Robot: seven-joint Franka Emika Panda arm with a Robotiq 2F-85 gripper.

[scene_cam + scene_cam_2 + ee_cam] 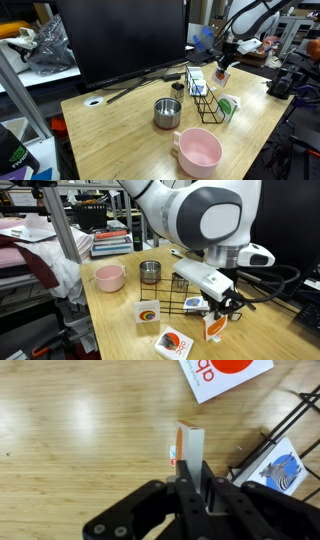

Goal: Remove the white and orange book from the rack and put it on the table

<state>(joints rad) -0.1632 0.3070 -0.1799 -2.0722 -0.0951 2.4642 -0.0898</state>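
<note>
I need to use my gripper to release the white and orange book, now upright just beside the rack, on the table (216,85) (178,472) next to the far end of the black wire rack.
My gripper (192,478) is shut on the white and orange book (190,445), which I see edge-on and upright over the wooden table (80,430). In both exterior views the gripper (222,63) (224,308) holds the book (222,76) (214,329) just beside the black wire rack (207,106) (186,302), outside it. The book's lower edge is close to the tabletop; I cannot tell whether it touches. The rack's wires (292,418) show at the right of the wrist view, with a white and blue book (280,465) in it.
A steel pot (167,112) (150,272) and a pink bowl (198,152) (110,277) stand on the table. A white and green book (230,106) stands by the rack. Two white cards with coloured circles (148,311) (175,343) are near the table edge. A large monitor (130,40) stands behind.
</note>
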